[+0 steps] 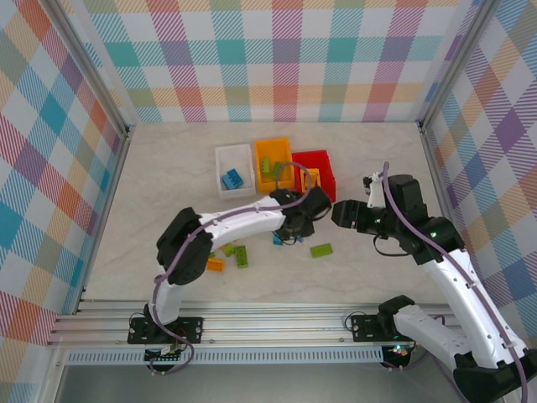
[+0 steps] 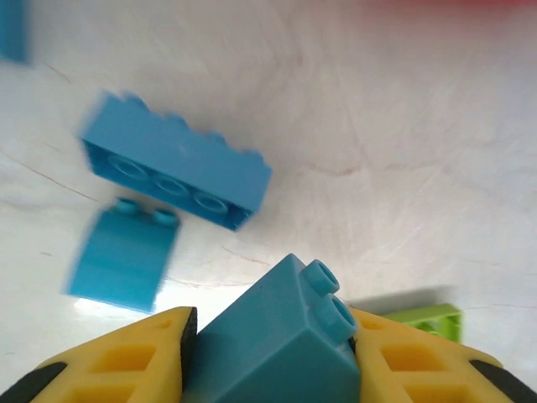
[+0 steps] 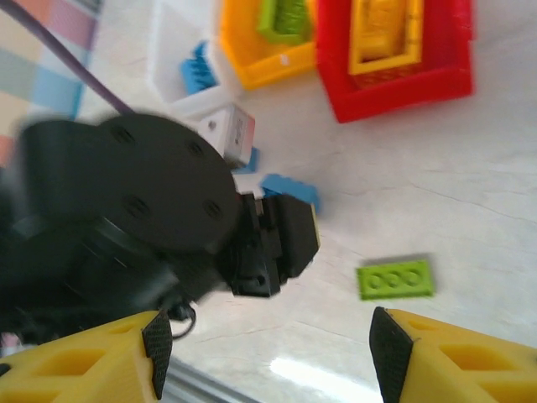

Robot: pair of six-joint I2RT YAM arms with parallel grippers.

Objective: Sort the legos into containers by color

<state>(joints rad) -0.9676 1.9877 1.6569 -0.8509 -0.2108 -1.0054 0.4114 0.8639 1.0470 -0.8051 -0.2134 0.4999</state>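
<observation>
Next, I let go of the blue brick in my left gripper, now just above the table, on the other blue brick in the white bin (image 1: 238,175).
My left gripper (image 2: 273,348) is shut on a blue brick (image 2: 281,336), held just above the table; in the top view it (image 1: 297,227) hangs in front of the bins. Below it lie a long blue brick (image 2: 176,172) and a blue sloped brick (image 2: 126,256). My right gripper (image 3: 273,357) is open and empty, close to the right of the left wrist (image 3: 126,227). A green plate (image 3: 396,279) lies on the table ahead of it. At the back stand the white bin (image 1: 235,149), orange bin (image 1: 273,141) and red bin (image 1: 312,154).
The white bin (image 3: 164,50) holds a blue brick (image 3: 197,67), the orange bin (image 3: 260,71) a green brick (image 3: 285,17), the red bin (image 3: 394,92) a yellow frame (image 3: 386,34). Green bricks (image 1: 241,256) and an orange brick (image 1: 216,264) lie near the left arm.
</observation>
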